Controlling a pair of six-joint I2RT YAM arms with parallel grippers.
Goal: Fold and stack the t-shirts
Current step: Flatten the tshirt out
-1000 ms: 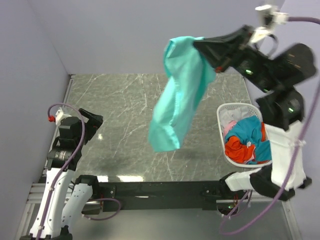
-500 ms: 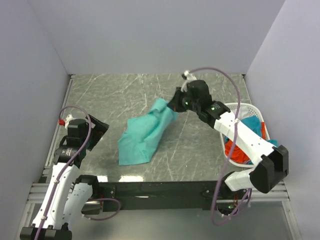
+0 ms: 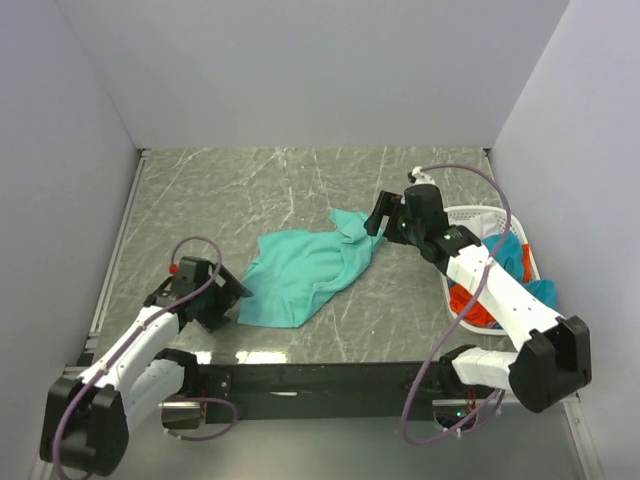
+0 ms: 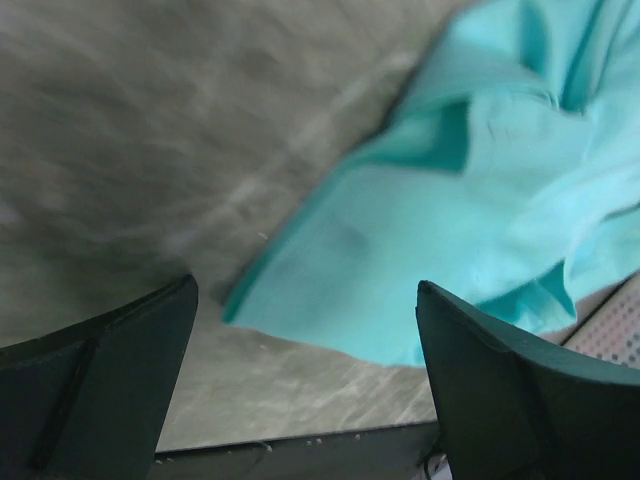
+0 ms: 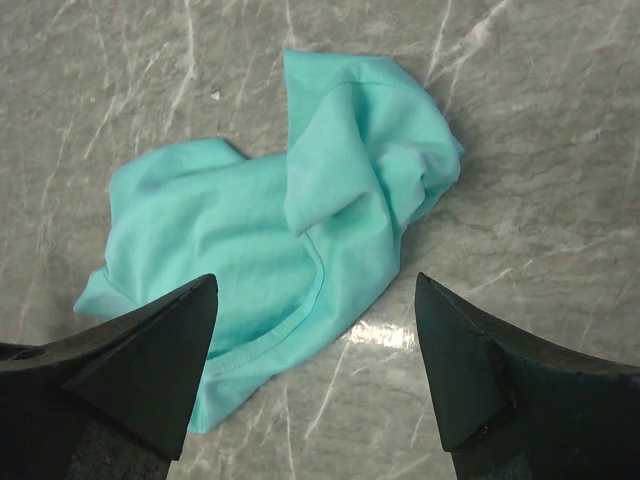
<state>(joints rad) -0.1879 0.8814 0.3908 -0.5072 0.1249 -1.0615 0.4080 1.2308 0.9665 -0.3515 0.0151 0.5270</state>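
I will close my right gripper on the bunched end (image 3: pixel 360 226) (image 5: pixel 410 165) of the teal-green t-shirt, on the side closest to the white laundry basket.
A teal-green t-shirt (image 3: pixel 305 270) lies crumpled on the marble table, with one bunched fold toward its far right end. My right gripper (image 3: pixel 378 215) hovers just above that bunched end, open, with nothing between its fingers. In the right wrist view the t-shirt (image 5: pixel 260 240) lies spread below the open right gripper (image 5: pixel 315 280). My left gripper (image 3: pixel 232 295) is low by the shirt's near-left corner and open. The left wrist view shows the shirt's edge (image 4: pixel 480 200) just ahead of the open left gripper (image 4: pixel 305 290). More t-shirts, orange-red (image 3: pixel 468 300) and blue-teal (image 3: pixel 508 250), sit in the basket.
A white lattice laundry basket (image 3: pixel 490 212) stands at the table's right edge, partly behind my right arm. Grey walls close in the table on the left, far and right sides. The table's black front edge (image 4: pixel 300 450) runs just below my left gripper.
My right gripper swung the hanging teal shirt down onto the table, opened and let it go. The shirt now lies spread out. My left arm lowered and reached toward its near-left corner.
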